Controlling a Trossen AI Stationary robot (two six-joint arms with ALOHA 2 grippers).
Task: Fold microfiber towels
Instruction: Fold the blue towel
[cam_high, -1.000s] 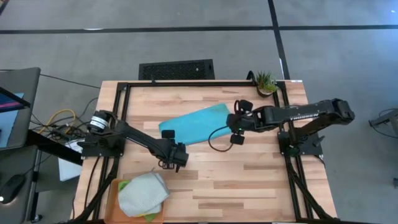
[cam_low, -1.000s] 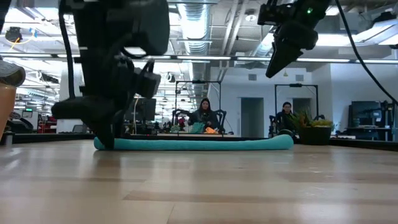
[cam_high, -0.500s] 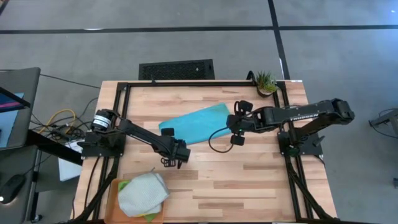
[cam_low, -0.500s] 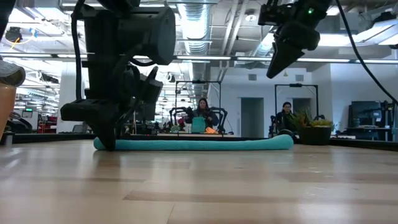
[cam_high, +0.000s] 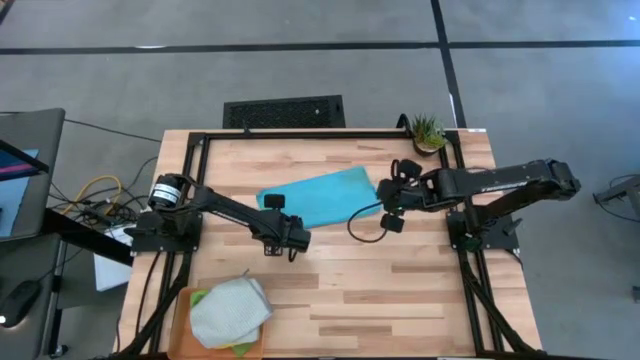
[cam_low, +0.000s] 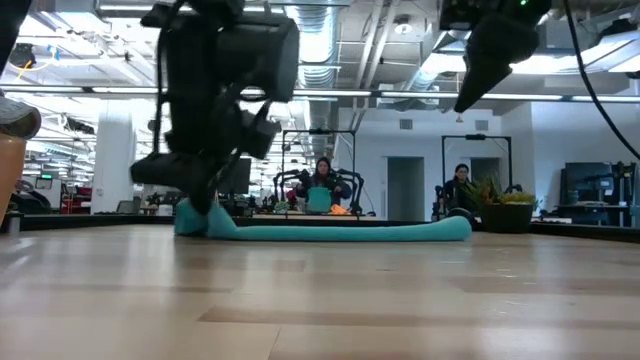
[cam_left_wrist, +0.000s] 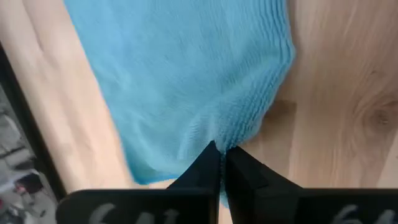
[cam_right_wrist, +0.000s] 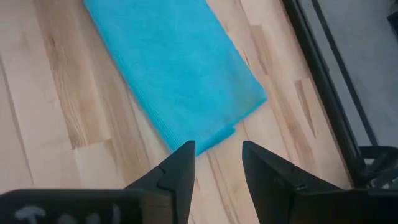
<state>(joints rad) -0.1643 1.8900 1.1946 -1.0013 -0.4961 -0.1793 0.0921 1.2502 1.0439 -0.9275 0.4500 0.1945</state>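
Note:
Next, the left gripper releases the pinched towel corner on the turquoise towel's opposite end (cam_high: 358, 204), near the potted plant.
The turquoise microfiber towel (cam_high: 322, 196) lies as a folded strip across the middle of the table. My left gripper (cam_high: 295, 237) is at its near-left end, shut on the cloth (cam_left_wrist: 186, 74). In the low view that end (cam_low: 196, 220) is bunched up in a small hump. My right gripper (cam_high: 388, 208) hangs open above the towel's right end (cam_right_wrist: 205, 106), clear of it, and shows high up in the low view (cam_low: 466, 100). A grey towel (cam_high: 230, 311) lies on top of green and yellow ones on the orange tray (cam_high: 180, 320). My left gripper pinches the turquoise towel at the corner of its left end (cam_left_wrist: 219, 138) between its two fingers. The fingers slant down onto it from the table's left. The pinched cloth puckers at the fingertips; the rest of the towel lies flat on the table.
A small potted plant (cam_high: 428, 132) stands at the far right corner. A black frame (cam_high: 300, 135) runs around the table's far edge and its sides. Bare wood lies toward the near edge, right of the tray.
My left gripper has shut on the towel's left end and gone toward the table's far edge, pushing that end up into a hump while the right end stays put. My right gripper has drawn back toward the right edge and risen a little, still open.

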